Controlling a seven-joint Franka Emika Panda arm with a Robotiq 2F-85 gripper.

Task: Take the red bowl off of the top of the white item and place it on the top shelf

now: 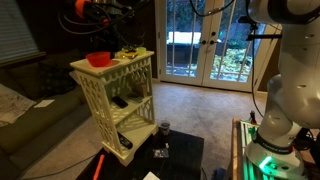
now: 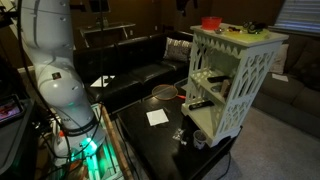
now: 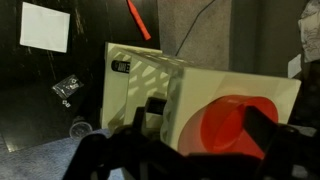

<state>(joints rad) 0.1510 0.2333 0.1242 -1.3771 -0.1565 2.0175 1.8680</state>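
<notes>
The red bowl has a side facing the black low table with the white paper. Next, my gripper closes there on the red bowl's rim (image 1: 106,54) (image 3: 204,127).
The red bowl (image 1: 98,59) sits on the flat top of the white item (image 1: 112,112), near one end, and also shows in an exterior view (image 2: 211,21). In the wrist view the bowl (image 3: 222,126) lies on the unit's cream top (image 3: 190,85), between my dark fingers. My gripper (image 3: 205,113) is open, hovering above the bowl without touching it. In an exterior view the gripper (image 1: 98,16) hangs just over the bowl. The top shelf (image 1: 133,93) is the inner tier under the flat top; a dark object lies on it.
Small dark objects (image 1: 128,52) sit on the unit's top beside the bowl. A black low table (image 2: 160,135) holds white paper (image 2: 157,117) and a cup (image 1: 164,128). A racket with a red handle (image 3: 138,18) lies on the table. A sofa (image 2: 130,60) stands behind, and glass doors (image 1: 205,40) are beyond.
</notes>
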